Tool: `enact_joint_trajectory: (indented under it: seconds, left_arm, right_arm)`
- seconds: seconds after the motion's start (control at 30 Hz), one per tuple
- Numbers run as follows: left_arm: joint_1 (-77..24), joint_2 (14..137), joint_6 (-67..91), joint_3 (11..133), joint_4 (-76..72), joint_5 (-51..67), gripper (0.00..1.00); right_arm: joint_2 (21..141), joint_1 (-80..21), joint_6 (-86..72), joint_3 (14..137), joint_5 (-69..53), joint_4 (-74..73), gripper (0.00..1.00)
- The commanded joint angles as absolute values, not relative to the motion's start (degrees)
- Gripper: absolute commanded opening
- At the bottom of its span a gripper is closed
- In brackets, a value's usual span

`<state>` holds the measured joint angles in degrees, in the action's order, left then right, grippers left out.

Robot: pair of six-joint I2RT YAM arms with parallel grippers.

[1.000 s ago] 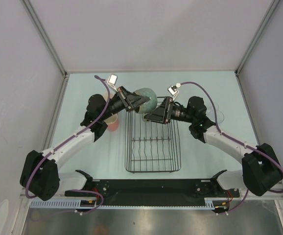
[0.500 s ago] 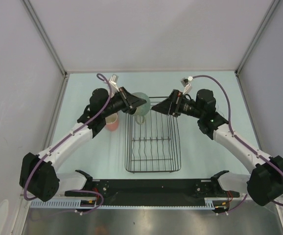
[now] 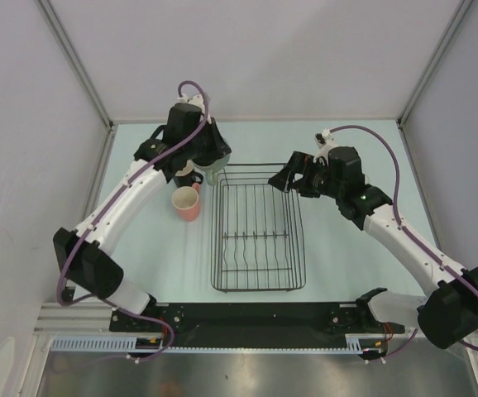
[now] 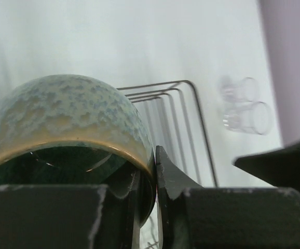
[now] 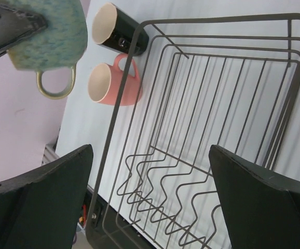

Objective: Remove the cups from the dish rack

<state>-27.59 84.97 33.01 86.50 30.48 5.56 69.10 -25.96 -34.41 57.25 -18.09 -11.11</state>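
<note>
Next, my left gripper lets go of the pale-green cup on the table (image 3: 138, 198) beside the pink mug, at a spot that is away from the rack.
My left gripper (image 4: 155, 176) is shut on the rim of the pale-green cup (image 4: 62, 119), one finger inside and one outside. In the top view the left gripper (image 3: 208, 161) holds this cup (image 3: 214, 172) just past the far-left corner of the black wire dish rack (image 3: 258, 227). The black cup (image 3: 191, 176) and the pink mug (image 3: 187, 203) lie on the table left of the rack. The rack holds no cups. My right gripper (image 5: 150, 197) is open and empty above the rack (image 5: 207, 104); in the top view it (image 3: 280, 178) is over the far-right corner.
Two clear tumblers (image 4: 243, 106) stand on the table right of the rack, behind my right arm. The right wrist view shows the green cup (image 5: 51, 36), black cup (image 5: 119, 31) and pink mug (image 5: 113, 83) close together. Grey walls enclose the table.
My left arm carried the pale-green cup off the rack's far end to the left, next to the black cup. My right gripper drew back to the right, toward the rack's far-right corner.
</note>
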Motion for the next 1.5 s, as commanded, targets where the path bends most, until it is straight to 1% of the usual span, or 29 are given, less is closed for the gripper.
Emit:
enact_joint_trajectory:
  seconds: [0.0,0.27,0.53,0.77,0.93,1.23,1.47]
  left_arm:
    - [-27.3,88.7,25.7,97.5,37.4,-3.8,0.01]
    - [-27.3,94.5,23.6,103.8,40.8,-9.5,0.00]
    - [-26.0,87.7,22.1,99.8,44.1,-19.1,0.00]
    - [-17.1,80.0,25.4,89.3,45.8,-15.6,0.00]
    - [-9.3,77.7,26.5,81.6,43.4,-9.1,0.00]
    - [-1.1,82.0,28.5,74.9,39.0,-2.5,0.01]
    - [3.8,87.6,29.5,75.0,35.5,-0.4,0.01]
  right_arm:
    - [68.0,-25.8,-31.4,60.6,-14.6,-13.9,0.99]
    - [68.8,-25.6,-29.9,61.3,-13.2,-14.9,0.99]
    - [70.0,-25.8,-29.8,60.9,-12.7,-14.2,0.98]
    - [72.2,-26.0,-31.1,60.5,-14.0,-11.4,0.98]
    - [73.1,-26.9,-30.9,60.6,-14.2,-10.9,0.98]
    - [71.8,-27.2,-30.4,60.0,-14.0,-11.6,0.98]
    - [71.6,-27.4,-31.2,59.8,-14.7,-11.2,0.98]
